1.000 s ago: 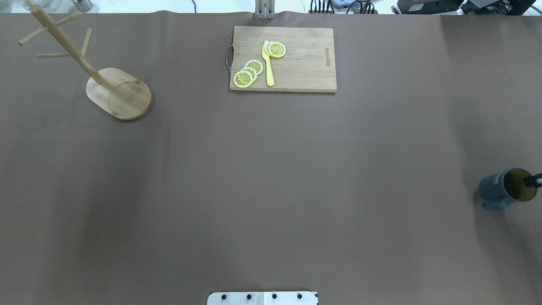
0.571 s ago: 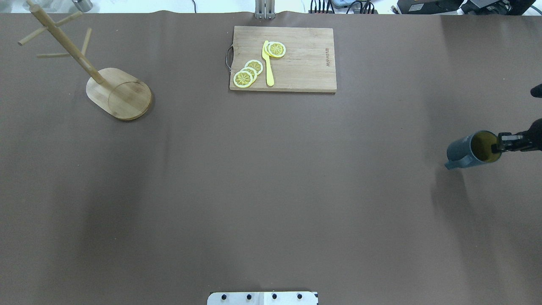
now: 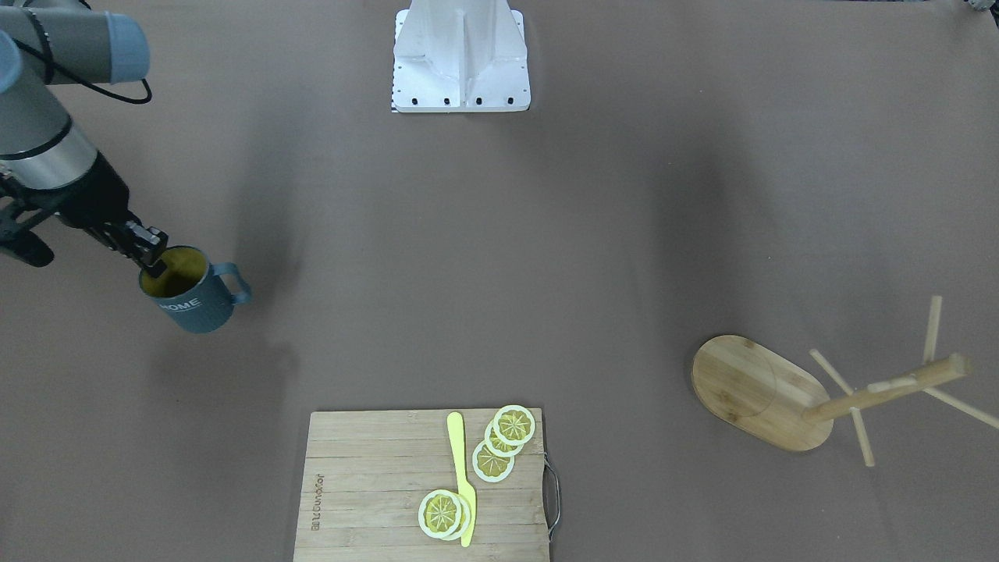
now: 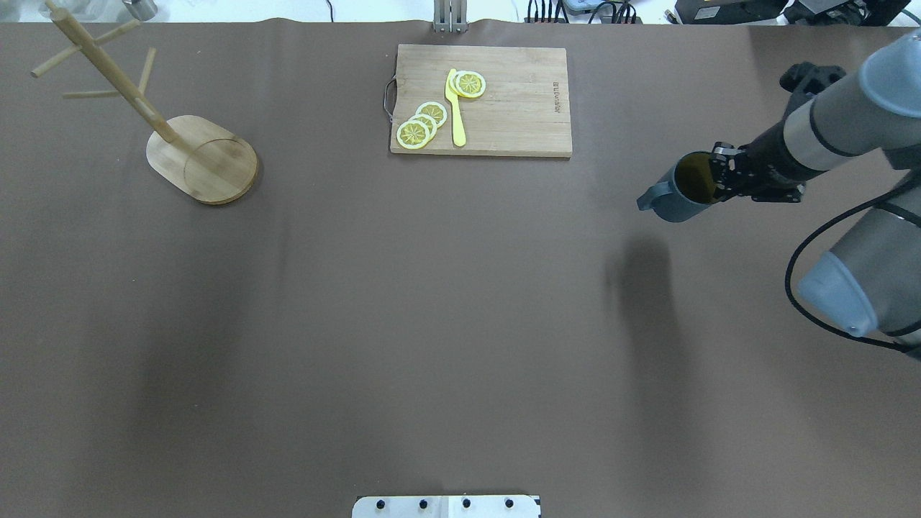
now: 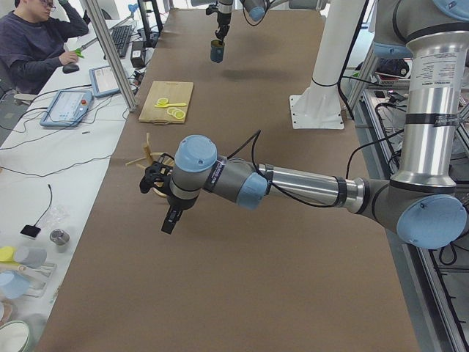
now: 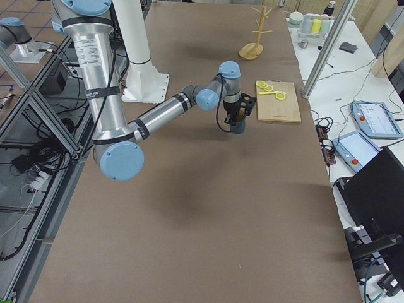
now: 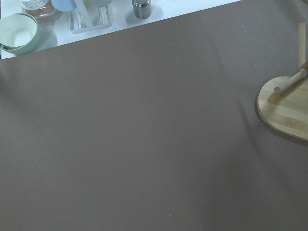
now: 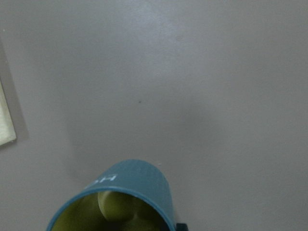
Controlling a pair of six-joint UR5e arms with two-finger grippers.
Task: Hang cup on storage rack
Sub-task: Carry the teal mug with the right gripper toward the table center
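Observation:
My right gripper releases the dark teal cup next on the bare table [image 3: 467, 265] between the white base and the cutting board.
The dark teal cup [image 4: 675, 201] with a yellow inside hangs above the table at the right, held by its rim. My right gripper [image 4: 715, 180] is shut on the rim, one finger inside the cup. In the front view the cup [image 3: 191, 306] shows white "HOME" lettering and its handle points away from the gripper [image 3: 154, 261]. The bamboo storage rack [image 4: 203, 158] stands at the far left, far from the cup, with bare pegs. My left gripper [image 5: 168, 221] shows only in the exterior left view, near the rack; I cannot tell whether it is open or shut.
A wooden cutting board [image 4: 514, 108] with lemon slices [image 4: 421, 124] and a yellow knife [image 4: 455, 108] lies at the far middle, left of the cup. Bowls and cups [image 7: 19, 29] stand beyond the table's far edge, toward the left.
My right arm has carried the cup from the table's right edge farther away and leftward, toward the cutting board. The arm is now well into the overhead view.

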